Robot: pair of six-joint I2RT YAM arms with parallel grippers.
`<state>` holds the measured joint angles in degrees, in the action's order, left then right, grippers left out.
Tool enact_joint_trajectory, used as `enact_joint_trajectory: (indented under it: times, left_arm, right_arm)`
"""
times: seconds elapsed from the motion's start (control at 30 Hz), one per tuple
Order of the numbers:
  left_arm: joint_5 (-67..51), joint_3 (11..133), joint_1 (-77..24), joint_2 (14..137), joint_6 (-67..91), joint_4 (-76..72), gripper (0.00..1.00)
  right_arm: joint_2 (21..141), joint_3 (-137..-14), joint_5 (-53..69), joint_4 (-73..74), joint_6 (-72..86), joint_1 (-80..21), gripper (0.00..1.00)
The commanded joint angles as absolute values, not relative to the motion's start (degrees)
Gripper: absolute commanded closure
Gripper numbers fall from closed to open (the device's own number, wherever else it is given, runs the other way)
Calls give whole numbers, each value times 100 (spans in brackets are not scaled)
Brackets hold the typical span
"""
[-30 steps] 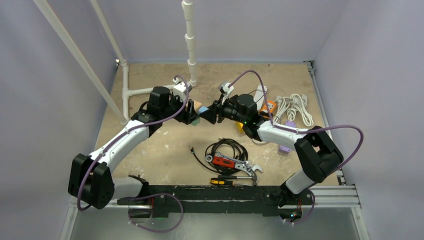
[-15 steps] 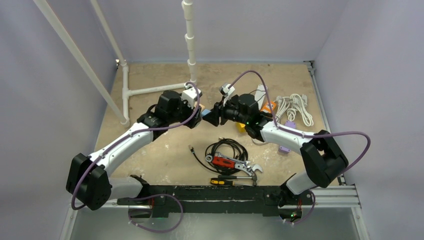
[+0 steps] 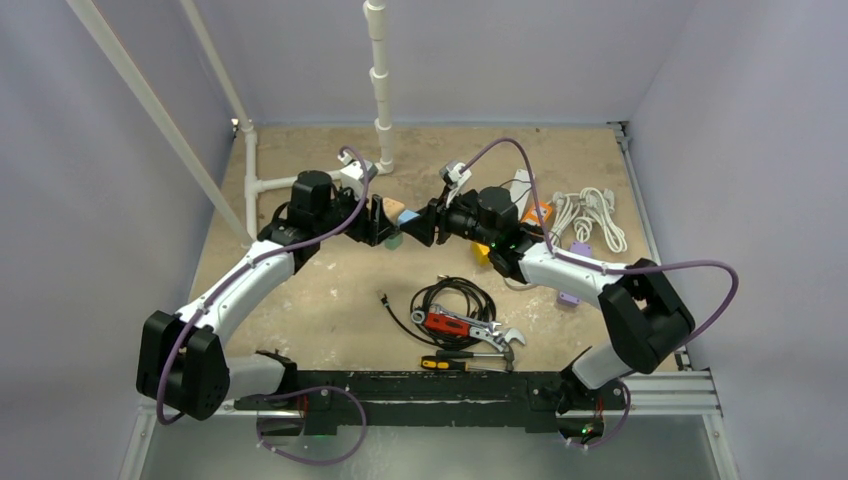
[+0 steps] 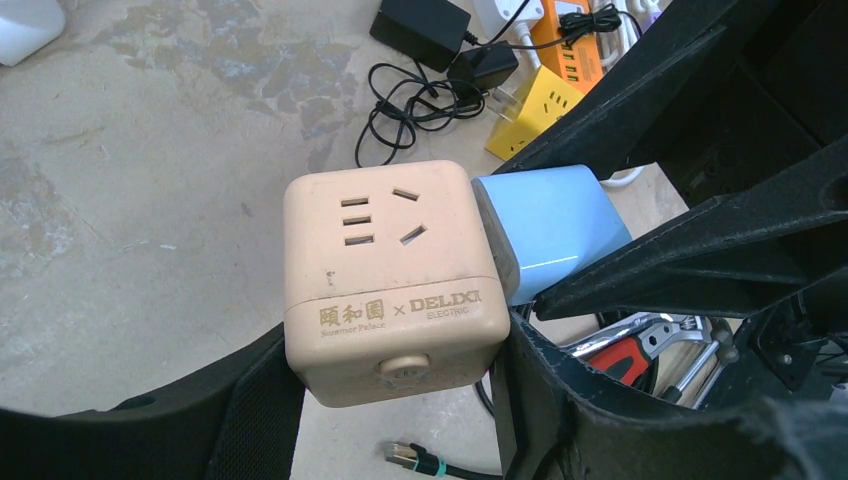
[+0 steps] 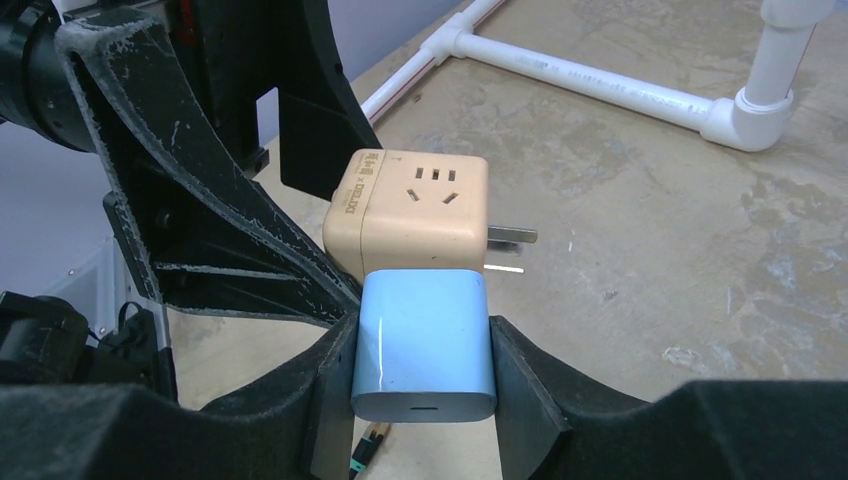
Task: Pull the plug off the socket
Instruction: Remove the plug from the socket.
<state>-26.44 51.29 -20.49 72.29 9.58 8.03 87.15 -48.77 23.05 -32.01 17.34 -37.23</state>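
Observation:
The robot's right gripper should release the light blue plug, now flush against the held socket, between the yellow cube socket and the orange power strip (image 3: 506,233).
A beige cube socket (image 4: 390,270) with "DELIXI" printed on it is held above the table, and my left gripper (image 4: 395,385) is shut on its lower part. A light blue plug (image 5: 425,340) sits tilted at one face of the socket (image 5: 415,205), with my right gripper (image 5: 425,395) shut on its sides. A narrow gap shows between plug (image 4: 550,225) and socket. The socket's own metal prongs (image 5: 510,237) stick out free. In the top view the two grippers meet nose to nose at the socket (image 3: 396,211), mid-table.
White PVC pipes (image 3: 290,182) run along the back left. A black cable coil (image 3: 455,298), a red-handled wrench (image 3: 465,326) and a screwdriver (image 3: 455,360) lie below the grippers. A yellow cube socket (image 4: 532,110), an orange power strip (image 3: 541,211) and white cords (image 3: 590,215) crowd the back right.
The left arm swung right toward the right gripper, then back left to about where it began. The right arm shifted only slightly. Both grips are unchanged, plug and socket now slightly apart.

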Motion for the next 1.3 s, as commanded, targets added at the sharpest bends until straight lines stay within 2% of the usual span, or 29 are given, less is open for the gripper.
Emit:
enact_joint_trajectory:
  times: [0.0,0.13,0.3,0.7,0.83,1.0,1.27]
  left_arm:
    - [-2686,5188,-1749,7040,1170,334,100]
    - [-2455,5174,-1801,7017,1016,428,100]
    - [-1475,5298,-2418,6996,349,956,100]
    - [-1140,5405,-2760,7070,37,1227,100]
    - [-1319,5372,-2517,7041,285,1091,100]
    - [-1990,5197,-1619,6891,1173,544,100]
    - [-1706,5015,-1389,6461,1400,438,100]
  right_arm:
    - [8779,-4731,1995,-2988,1582,-3569,100]
    - [8692,-4834,2024,-2939,1582,-3571,100]
    - [8518,-4984,1923,-2724,1591,-3569,100]
    - [8271,-5423,1788,-2189,1424,-3569,100]
    - [8198,-5361,1584,-2193,1500,-3571,100]
    - [7805,-5165,600,-2073,1975,-3476,100]
    - [7158,-4068,-227,-2144,2764,-2281,100]
